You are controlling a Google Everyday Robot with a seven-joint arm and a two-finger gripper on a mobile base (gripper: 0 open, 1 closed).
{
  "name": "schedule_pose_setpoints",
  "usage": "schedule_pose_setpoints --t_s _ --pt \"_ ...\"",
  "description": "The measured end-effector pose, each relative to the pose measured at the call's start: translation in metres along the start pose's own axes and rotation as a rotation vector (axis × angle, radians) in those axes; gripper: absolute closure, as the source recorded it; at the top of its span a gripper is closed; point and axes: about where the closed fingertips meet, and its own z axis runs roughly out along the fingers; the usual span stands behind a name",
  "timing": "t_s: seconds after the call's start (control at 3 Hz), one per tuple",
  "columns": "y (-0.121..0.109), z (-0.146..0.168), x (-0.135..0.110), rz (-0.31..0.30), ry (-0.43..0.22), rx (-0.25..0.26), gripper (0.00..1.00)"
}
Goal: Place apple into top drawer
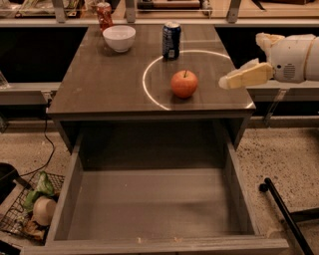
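Note:
Next, my gripper closes around the middle of the orange-red apple (184, 85), putting one finger on its near side and the other on its far side.
The orange-red apple (184, 83) stands upright on the grey-brown table top (109, 84), inside a bright ring of light, right of the middle. The top drawer (154, 204) is pulled wide out below the table's front edge, and nothing lies in it. My gripper (234, 79) comes in from the right above table-top height. It points left toward the apple and is about a hand's width to the apple's right, not touching it. It holds nothing.
A blue can (171, 40) stands behind the apple, a white bowl (118, 38) at the back left and a red can (104, 15) behind it. A wire basket of rubbish (30, 209) sits on the floor at left; a black bar (284, 214) lies at right.

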Motion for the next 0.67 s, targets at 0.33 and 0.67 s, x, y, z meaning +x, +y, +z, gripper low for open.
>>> schedule_pose_setpoints --t_s 0.33,0.67 --pt "0.0 0.0 0.0 -0.001 0.004 0.0 0.0" --pt "0.003 0.015 0.004 0.021 -0.01 -0.014 0.0"
